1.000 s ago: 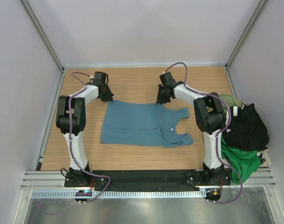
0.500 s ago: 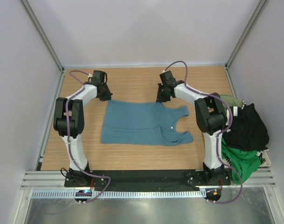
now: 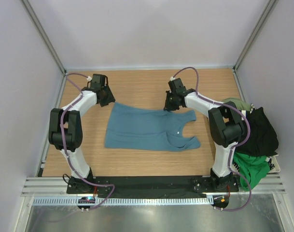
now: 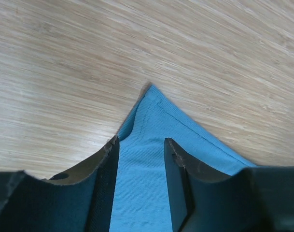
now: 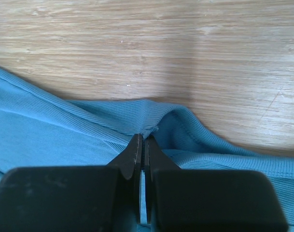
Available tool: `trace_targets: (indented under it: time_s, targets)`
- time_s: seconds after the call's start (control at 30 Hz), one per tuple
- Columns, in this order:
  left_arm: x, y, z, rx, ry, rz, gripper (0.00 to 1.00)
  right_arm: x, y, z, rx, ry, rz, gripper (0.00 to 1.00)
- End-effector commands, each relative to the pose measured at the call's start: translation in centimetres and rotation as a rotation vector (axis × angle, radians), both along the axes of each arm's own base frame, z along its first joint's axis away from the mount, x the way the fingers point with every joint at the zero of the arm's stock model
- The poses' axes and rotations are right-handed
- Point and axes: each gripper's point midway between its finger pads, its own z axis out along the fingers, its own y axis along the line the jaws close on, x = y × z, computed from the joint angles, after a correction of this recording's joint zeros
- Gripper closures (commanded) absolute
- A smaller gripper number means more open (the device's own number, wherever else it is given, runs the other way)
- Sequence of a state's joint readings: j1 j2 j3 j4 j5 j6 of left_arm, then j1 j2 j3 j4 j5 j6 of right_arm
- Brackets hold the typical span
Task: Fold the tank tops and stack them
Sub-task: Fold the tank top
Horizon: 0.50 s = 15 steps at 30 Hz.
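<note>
Next, my right gripper puts the teal tank top's far edge down on the long crease (image 3: pixel 164 136) beside the base of the near strap.
A teal blue tank top (image 3: pixel 147 128) lies spread flat across the middle of the wooden table, straps to the right. My left gripper (image 3: pixel 108 100) is at its far left corner, open. In the left wrist view that corner (image 4: pixel 149 125) rests on the wood between the spread fingers of the left gripper (image 4: pixel 142 143). My right gripper (image 3: pixel 170 106) is at the far edge near the straps. In the right wrist view the right gripper (image 5: pixel 145 138) is shut on a small raised pinch of the teal cloth (image 5: pixel 89 130).
More tank tops sit in a heap at the table's right edge: a black one (image 3: pixel 255 130), a green one (image 3: pixel 248 169) and an olive one (image 3: pixel 237 103). Bare wood (image 3: pixel 137 84) runs behind the teal top. Grey walls enclose the table on three sides.
The left gripper has opened and let go of the teal top's corner, which now rests on the table. The right gripper stays shut on the far edge and has shifted slightly right.
</note>
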<state>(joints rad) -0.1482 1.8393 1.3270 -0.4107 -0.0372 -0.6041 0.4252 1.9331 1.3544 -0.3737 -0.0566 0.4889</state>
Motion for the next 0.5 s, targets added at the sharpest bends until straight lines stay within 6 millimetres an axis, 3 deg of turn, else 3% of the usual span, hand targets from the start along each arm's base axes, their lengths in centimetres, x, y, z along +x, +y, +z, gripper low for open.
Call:
trace_targets:
  time_s: [0.0, 0.23, 0.47]
  targets:
    - [1.1, 0.0, 0.0, 0.0, -0.022, -0.008, 0.55, 0.7, 0.6, 2.3, 0.027, -0.069, 0.012, 0.99]
    - [3.3, -0.8, -2.0, -0.003, 0.003, -0.028, 0.54, 1.0, 0.8, 2.1, 0.026, -0.067, 0.014, 0.99]
    - [4.0, -1.3, -4.1, 0.003, 0.039, -0.033, 0.51, 1.4, 1.0, 2.3, 0.03, -0.068, 0.018, 0.99]
